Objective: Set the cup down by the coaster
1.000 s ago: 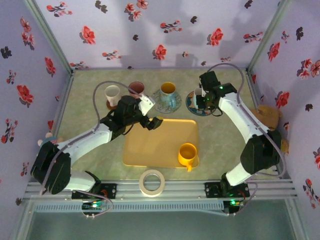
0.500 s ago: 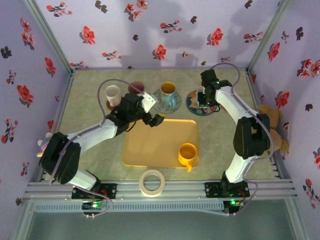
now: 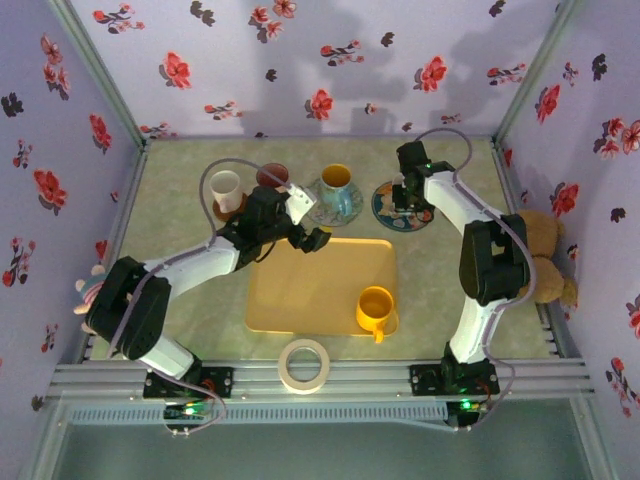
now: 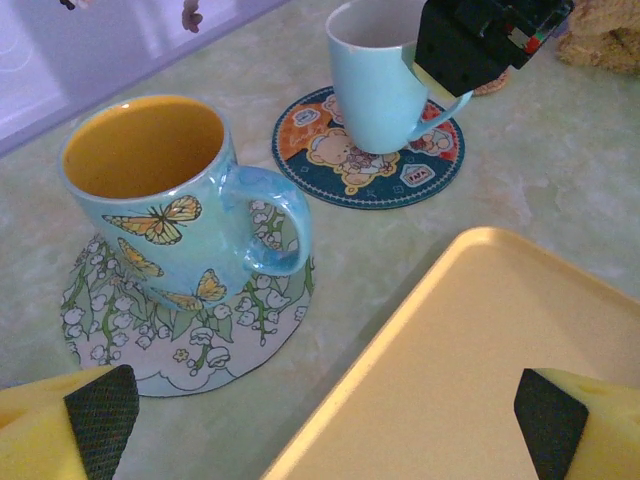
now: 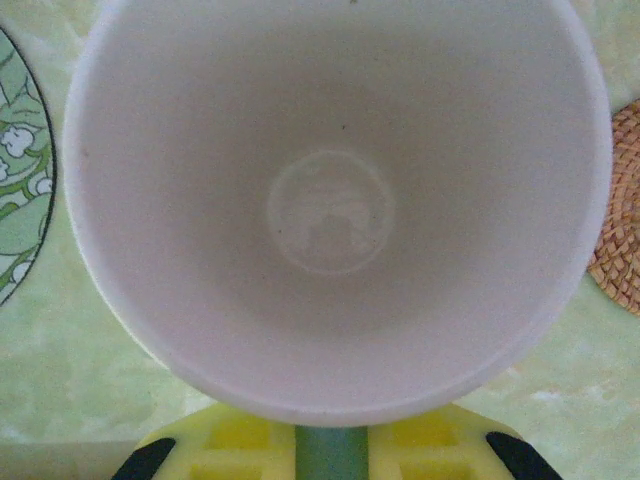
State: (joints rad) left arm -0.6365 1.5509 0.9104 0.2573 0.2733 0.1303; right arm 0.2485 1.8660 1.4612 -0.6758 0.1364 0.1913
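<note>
The light-blue cup will go down on the middle of the dark-blue teddy coaster point(image 3: 405, 203) from my right gripper.
A light-blue cup point(image 4: 378, 92) with a white inside point(image 5: 330, 210) stands upright on the dark-blue teddy coaster point(image 4: 350, 170), at the back right of the table point(image 3: 385, 212). My right gripper point(image 3: 405, 198) is at the cup's handle point(image 5: 330, 455). The handle runs between its fingers, and the pads point(image 5: 142, 462) are closed on it. My left gripper point(image 4: 325, 425) is open and holds nothing. It hovers over the middle of the back edge of the yellow tray point(image 3: 310, 290).
A butterfly mug point(image 4: 170, 190) sits on a flowered coaster point(image 4: 200, 330) left of the cup. An orange cup point(image 3: 375, 308) stands on the tray. A white cup point(image 3: 225, 188) and a brown cup point(image 3: 272, 177) are back left. A woven coaster point(image 5: 620, 240) and a tape roll point(image 3: 304, 365) lie nearby.
The right arm's elbow has swung inward toward the middle of the table while its gripper stays at the teddy coaster. The left gripper has shifted slightly toward the back.
</note>
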